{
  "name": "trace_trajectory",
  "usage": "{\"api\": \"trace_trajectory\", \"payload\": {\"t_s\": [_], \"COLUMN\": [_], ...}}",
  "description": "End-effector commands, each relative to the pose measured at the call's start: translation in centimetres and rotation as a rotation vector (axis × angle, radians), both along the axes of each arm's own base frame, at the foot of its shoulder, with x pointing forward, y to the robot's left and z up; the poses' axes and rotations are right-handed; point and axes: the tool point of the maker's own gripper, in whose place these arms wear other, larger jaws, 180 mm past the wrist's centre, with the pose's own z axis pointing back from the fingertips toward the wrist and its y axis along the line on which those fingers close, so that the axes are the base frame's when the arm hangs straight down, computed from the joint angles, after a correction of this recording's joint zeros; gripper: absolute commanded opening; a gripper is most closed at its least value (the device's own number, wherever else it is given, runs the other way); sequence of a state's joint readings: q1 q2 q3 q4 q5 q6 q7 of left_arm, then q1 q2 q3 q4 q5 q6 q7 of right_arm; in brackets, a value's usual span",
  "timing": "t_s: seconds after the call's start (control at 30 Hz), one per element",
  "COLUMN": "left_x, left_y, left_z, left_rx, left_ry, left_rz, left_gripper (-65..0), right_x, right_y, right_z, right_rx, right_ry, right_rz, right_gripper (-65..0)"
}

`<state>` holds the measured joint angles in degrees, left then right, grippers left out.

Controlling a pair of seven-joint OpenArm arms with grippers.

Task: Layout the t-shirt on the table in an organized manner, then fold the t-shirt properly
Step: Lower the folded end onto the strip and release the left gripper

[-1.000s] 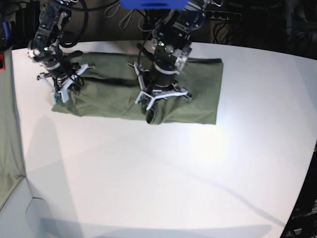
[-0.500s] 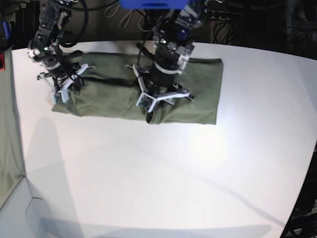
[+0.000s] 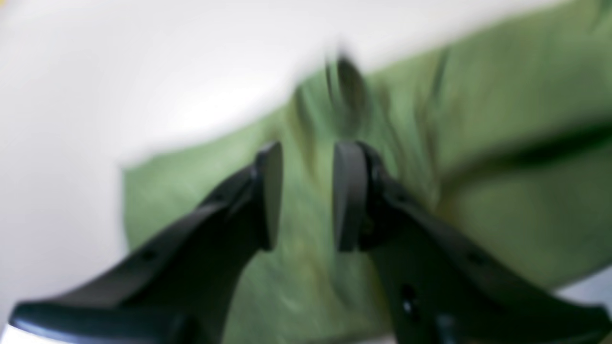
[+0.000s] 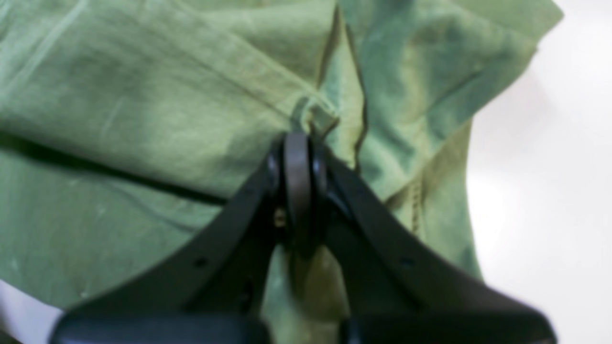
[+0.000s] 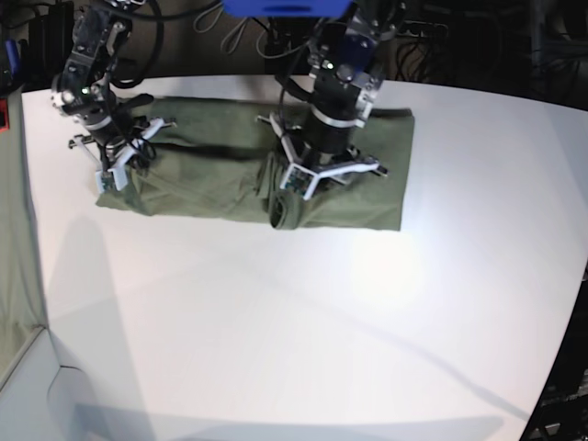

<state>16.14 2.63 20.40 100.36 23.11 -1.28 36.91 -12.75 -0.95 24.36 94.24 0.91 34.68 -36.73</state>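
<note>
The robot's right gripper pinches only a small pucker short of the t-shirt's end edge, so it should open wide and grip through to that edge [image 4: 444, 189] before folding.
The olive-green t-shirt [image 5: 211, 175] lies folded into a long band across the back of the white table [image 5: 276, 322]. A small hump of cloth [image 5: 280, 213] stands up at its front edge. My left gripper [image 3: 306, 191] hovers open over the shirt's middle, blurred, with nothing between its fingers; in the base view the left gripper [image 5: 310, 175] is just behind the hump. My right gripper [image 4: 297, 143] is shut, with a small pucker of the t-shirt [image 4: 313, 114] pinched at its tip. In the base view the right gripper [image 5: 119, 170] sits at the shirt's left end.
Dark equipment and cables [image 5: 230, 37] crowd the table's back edge. A blue part [image 5: 285, 7] hangs over the back centre. Another green cloth [image 5: 14, 230] hangs beside the table's left edge. White tabletop stretches in front of the shirt.
My left gripper opened, let go of the cloth at the shirt's front edge and moved back and to the right. The right arm has stayed put.
</note>
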Motion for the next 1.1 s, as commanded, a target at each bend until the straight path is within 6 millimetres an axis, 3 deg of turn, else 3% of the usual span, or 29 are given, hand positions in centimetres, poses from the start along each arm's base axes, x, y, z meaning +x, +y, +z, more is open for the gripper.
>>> {"api": "trace_trajectory", "payload": {"t_s": [0.0, 0.17, 0.3, 0.53, 0.63, 0.7, 0.77, 0.9, 1.07], "left_x": [0.4, -1.0, -1.2, -0.3, -0.1, 0.4, 0.8, 1.6, 2.9], "left_y": [-0.8, -4.2, -4.2, -2.7, -0.4, 1.5, 3.9, 8.2, 11.1], "left_z": [0.5, -1.5, -1.2, 4.6, 6.5, 5.7, 3.7, 0.5, 0.8], "left_rx": [-0.021, -0.003, 0.001, -0.043, -0.014, 0.032, 0.083, 0.088, -0.073], "left_ry": [-0.027, 0.019, 0.010, -0.138, -0.194, -0.189, -0.149, -0.056, -0.054], "left_rz": [-0.011, -0.127, -0.139, -0.122, -0.112, -0.089, -0.044, 0.076, 0.199], "left_gripper": [-47.7, -47.6, -47.6, -47.6, -47.6, -47.6, -47.5, -47.5, -47.4], "right_x": [-0.5, -0.5, -0.4, -0.5, -0.6, -0.5, -0.2, -0.1, -0.4], "right_y": [-0.4, -0.4, -0.4, -0.5, -0.6, -0.5, -0.3, -0.1, -0.2], "right_z": [-0.3, -0.3, -0.1, 0.1, 1.2, 2.2, 3.1, 3.5, 3.1], "right_rx": [-0.024, -0.025, -0.027, -0.033, -0.053, -0.063, -0.065, -0.066, -0.070], "right_ry": [0.032, 0.032, 0.028, 0.024, -0.002, -0.028, -0.055, -0.065, -0.026], "right_rz": [0.001, 0.000, 0.002, 0.005, 0.007, 0.009, 0.001, 0.000, -0.002], "right_gripper": [-65.0, -65.0, -64.8, -38.3, -25.8, -20.8, -17.7, -16.0, -16.0]}}
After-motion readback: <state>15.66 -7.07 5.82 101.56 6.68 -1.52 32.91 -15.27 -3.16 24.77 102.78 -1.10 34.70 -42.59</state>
